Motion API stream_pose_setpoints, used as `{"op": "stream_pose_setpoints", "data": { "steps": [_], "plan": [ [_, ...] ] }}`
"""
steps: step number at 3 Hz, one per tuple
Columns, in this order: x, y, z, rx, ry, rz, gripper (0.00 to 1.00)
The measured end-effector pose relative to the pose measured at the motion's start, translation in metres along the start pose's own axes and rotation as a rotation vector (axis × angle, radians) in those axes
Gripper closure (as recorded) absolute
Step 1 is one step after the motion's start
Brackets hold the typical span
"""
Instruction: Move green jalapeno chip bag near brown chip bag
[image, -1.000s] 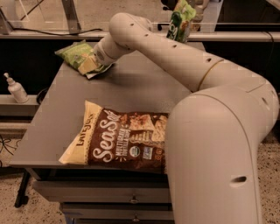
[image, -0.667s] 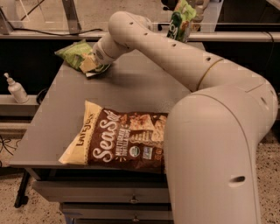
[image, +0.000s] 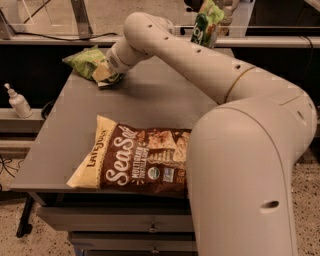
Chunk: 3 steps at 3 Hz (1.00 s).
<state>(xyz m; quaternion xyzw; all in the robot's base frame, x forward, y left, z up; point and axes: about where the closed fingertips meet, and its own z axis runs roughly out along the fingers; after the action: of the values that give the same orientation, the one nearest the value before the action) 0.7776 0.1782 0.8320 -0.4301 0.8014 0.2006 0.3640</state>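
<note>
The gripper holds the green jalapeno chip bag by its end under the wrist, so it should open, rise and take the green bag nearer its middle (image: 91, 65).
The small light-green jalapeno chip bag (image: 84, 60) is at the table's far left corner, its left end reaching out past the table edge. My gripper (image: 107, 77) is at the bag's right end and shut on it; the wrist hides most of the fingers. The large brown chip bag (image: 140, 160) with white "Sea Salt" script lies flat at the front of the grey table (image: 150, 100). My arm's big lower link covers its right end. The two bags are well apart.
A taller dark-green pouch (image: 206, 22) stands upright behind the table's far edge. A white pump bottle (image: 17, 101) sits on a low ledge to the left. Drawers (image: 125, 225) hang under the table front. My arm spans the table's right side.
The arm's upper link has hardly moved, and the gripper has closed on the green bag. The brown bag has not moved.
</note>
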Motion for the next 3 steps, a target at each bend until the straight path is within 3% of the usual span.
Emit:
{"op": "stream_pose_setpoints", "data": {
  "steps": [2,3],
  "plan": [
    [-0.0006,0.0002,-0.0005,0.0,0.0,0.0,1.0],
    [-0.0003,0.0014,0.0013,-0.003,0.002,0.0,0.82]
  ]
}}
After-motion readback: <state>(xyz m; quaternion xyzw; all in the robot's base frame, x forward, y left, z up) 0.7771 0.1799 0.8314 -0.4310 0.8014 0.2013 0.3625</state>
